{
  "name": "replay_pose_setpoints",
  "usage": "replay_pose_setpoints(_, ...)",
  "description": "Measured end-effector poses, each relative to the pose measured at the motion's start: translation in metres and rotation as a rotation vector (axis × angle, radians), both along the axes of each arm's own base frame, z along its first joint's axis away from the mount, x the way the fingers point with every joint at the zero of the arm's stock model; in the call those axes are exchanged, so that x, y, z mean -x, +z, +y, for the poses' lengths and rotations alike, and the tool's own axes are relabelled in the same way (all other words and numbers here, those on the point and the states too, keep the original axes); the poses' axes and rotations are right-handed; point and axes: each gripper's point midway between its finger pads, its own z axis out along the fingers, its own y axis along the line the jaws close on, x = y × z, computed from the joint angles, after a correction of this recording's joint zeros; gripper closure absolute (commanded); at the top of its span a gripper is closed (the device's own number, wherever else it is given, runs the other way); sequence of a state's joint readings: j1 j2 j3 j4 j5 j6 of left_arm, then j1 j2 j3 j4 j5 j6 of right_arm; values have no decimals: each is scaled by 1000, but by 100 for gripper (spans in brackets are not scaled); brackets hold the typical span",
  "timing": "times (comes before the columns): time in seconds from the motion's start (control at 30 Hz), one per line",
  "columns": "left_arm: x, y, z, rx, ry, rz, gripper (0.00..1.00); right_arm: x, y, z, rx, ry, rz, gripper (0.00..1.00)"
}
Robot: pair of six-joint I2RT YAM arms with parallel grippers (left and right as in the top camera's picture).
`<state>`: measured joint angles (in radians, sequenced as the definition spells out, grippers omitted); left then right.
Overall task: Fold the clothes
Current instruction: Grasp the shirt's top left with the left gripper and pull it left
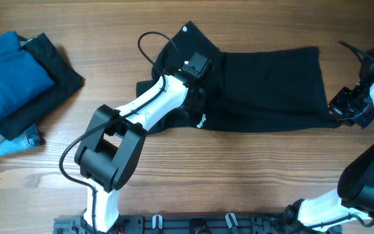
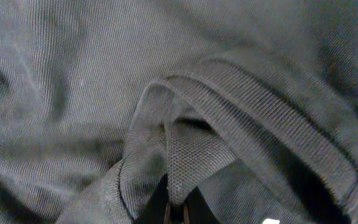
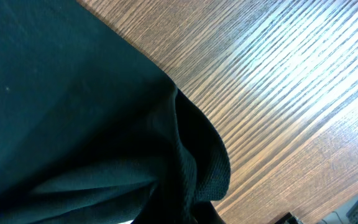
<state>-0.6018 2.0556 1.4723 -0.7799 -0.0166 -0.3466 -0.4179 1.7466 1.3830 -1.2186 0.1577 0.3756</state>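
I need to use my left gripper to release the pinched fold on the bare wood (image 1: 163,160) in front of the logo end of the black garment.
The black garment (image 1: 271,84) lies spread across the middle and right of the wooden table. A small white logo (image 1: 187,28) shows at its far left corner and white lettering (image 1: 200,121) near its front edge. My left gripper (image 1: 197,97) is down on the garment's left part. In the left wrist view it (image 2: 178,208) is shut on a pinched fold next to a ribbed band (image 2: 272,118). My right gripper (image 1: 343,112) is at the garment's front right corner. In the right wrist view it (image 3: 191,214) is shut on a bunched edge of the fabric (image 3: 73,112).
A bright blue folded garment (image 1: 8,71) lies on a plain black cloth (image 1: 57,75) at the far left, with denim and grey pieces (image 1: 18,140) under them. Bare wood table (image 1: 252,175) lies in front of the garment. A black cable (image 1: 149,40) loops near the left wrist.
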Motion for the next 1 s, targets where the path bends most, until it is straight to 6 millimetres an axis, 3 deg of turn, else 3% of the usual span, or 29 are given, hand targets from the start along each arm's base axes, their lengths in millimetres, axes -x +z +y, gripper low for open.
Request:
replay_pose_setpoints(0.13,6,3,9,-12,11,30,96,0,0,0,0,0,0,91)
replay_pose_setpoints(0.2,4,16,18,-5,31,23,96,0,0,0,0,0,0,91)
replay_pose_setpoints(0.27,-2,38,28,21,60,-12,96,-1,0,2,-11,11,-5,91)
replay_pose_setpoints(0.43,-24,124,68,125,167,-193,96,-13,-2,15,-96,72,-62,91)
replay_pose_setpoints(0.5,-26,142,78,145,191,-235,96,-16,-2,20,-125,90,-75,91)
replay_pose_setpoints(0.53,-27,166,90,170,216,-289,96,-17,-2,22,-137,97,-80,91)
replay_pose_setpoints(0.57,-26,177,95,181,227,-314,96,-18,-2,25,-154,107,-88,91)
replay_pose_setpoints(0.77,-16,212,109,208,217,-386,96,-18,0,38,-227,151,-101,91)
replay_pose_setpoints(0.9,-13,233,124,218,217,-443,96,-22,26,42,-239,177,-134,91)
replay_pose_setpoints(1.0,-9,255,145,230,254,-505,96,-32,70,41,-208,214,-227,91)
